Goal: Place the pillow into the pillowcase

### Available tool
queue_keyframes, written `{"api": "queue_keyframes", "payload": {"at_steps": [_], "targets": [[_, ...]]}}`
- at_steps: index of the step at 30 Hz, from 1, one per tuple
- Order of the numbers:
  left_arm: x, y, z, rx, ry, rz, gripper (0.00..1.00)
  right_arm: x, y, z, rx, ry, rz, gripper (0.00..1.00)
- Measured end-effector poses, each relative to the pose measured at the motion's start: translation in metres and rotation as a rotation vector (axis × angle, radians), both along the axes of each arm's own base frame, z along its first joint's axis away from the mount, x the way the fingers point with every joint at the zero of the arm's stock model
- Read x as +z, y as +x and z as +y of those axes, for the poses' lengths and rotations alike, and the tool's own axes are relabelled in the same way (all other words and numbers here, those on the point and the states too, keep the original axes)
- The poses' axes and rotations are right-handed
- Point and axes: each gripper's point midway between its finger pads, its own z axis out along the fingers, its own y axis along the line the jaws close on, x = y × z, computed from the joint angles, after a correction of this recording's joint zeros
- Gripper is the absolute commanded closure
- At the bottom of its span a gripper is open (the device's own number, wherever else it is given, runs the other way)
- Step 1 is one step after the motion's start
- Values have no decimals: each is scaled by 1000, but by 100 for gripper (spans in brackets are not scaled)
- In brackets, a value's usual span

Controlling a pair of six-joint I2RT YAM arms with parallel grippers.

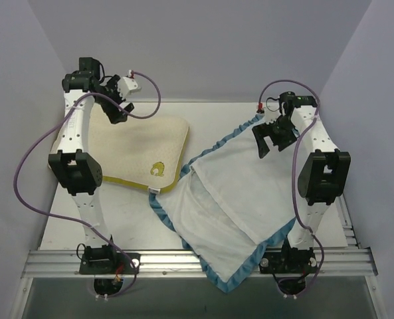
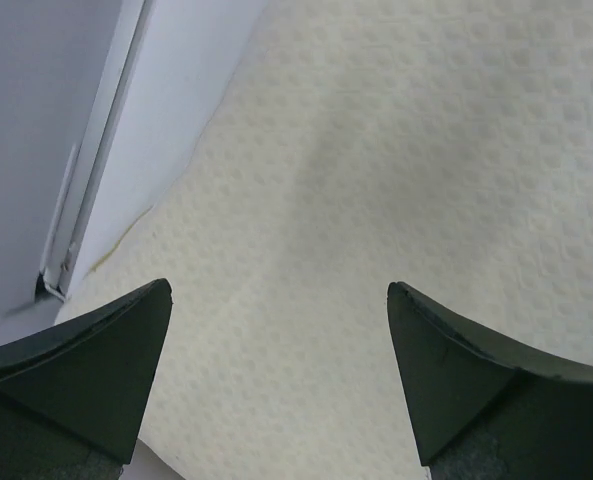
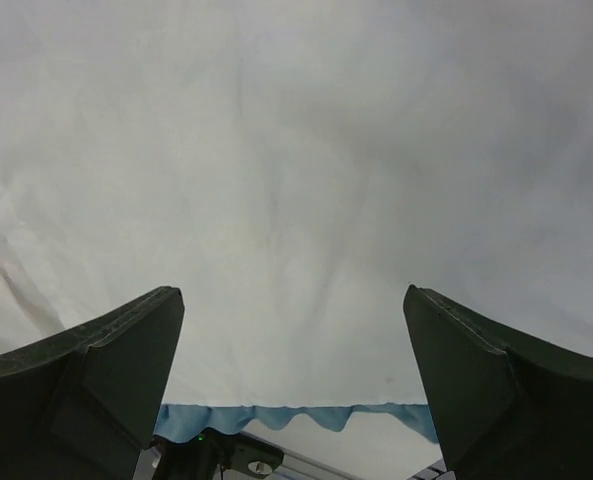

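Note:
The robot's left gripper should close on the cream pillow's top (image 1: 143, 135), on the far side of the pillow's yellow logo, and pinch up a fold of fabric there.
The cream dimpled pillow (image 1: 140, 149) lies flat at the left of the table, its yellow logo (image 1: 158, 169) near the front right corner. My left gripper (image 1: 119, 109) hangs open high above its far left part; in the left wrist view the pillow (image 2: 396, 200) fills the space between the spread fingers (image 2: 106, 350). The pillowcase (image 1: 226, 199) lies spread at the right, white side up, with teal ruffled trim (image 1: 183, 236). My right gripper (image 1: 273, 136) is open above its far right part; the right wrist view shows white fabric (image 3: 296, 180) and trim (image 3: 296, 415).
The table's white surface (image 1: 127, 212) shows in front of the pillow. An aluminium rail (image 1: 197, 260) runs along the near edge, and the pillowcase's near corner (image 1: 226, 282) hangs over it. Grey walls stand close on the left, back and right.

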Motion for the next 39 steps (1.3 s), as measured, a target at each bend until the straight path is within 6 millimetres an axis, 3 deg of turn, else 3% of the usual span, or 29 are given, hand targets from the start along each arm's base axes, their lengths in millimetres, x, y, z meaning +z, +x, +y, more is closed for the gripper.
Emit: {"api": "queue_keyframes", "payload": {"at_steps": [4,10,13,15,17,18,19,20,22,26,31,34,36,39], "targets": [[-34,-2,-32,-280,10,13,3,-13,-20,-5,-13,3,80,0],[-134,-13,-89,-537,-9,174,3,-18,-30,-8,-21,1,131,0],[-176,-21,-100,-603,-6,243,3,-18,-32,-8,-19,0,141,0],[-185,-24,-98,-624,-8,249,3,-18,-33,-8,-17,-1,145,0],[-185,-25,-95,-631,-15,239,11,-18,-33,-8,-15,-1,149,0],[-185,-26,-94,-630,-19,239,22,-19,-33,-9,-13,-1,151,0],[-186,-28,-93,-631,-20,242,45,-19,-33,-9,-12,-2,151,0],[-186,-29,-92,-626,-21,246,59,-20,-33,-9,-10,-2,152,0],[-185,-26,-91,-615,-21,248,79,-21,-33,-9,-7,-1,155,0],[-164,-8,-86,-555,-37,222,100,-20,-30,-7,-2,9,151,0],[-135,13,-56,-416,-60,167,100,-19,-22,3,14,39,132,2],[-111,15,-32,-320,-91,146,100,-25,-22,21,58,50,143,6],[-89,7,-21,-262,-113,133,100,-34,-21,36,100,44,156,8],[-53,-26,-7,-189,-146,129,100,-53,-14,54,137,7,183,21]]}}
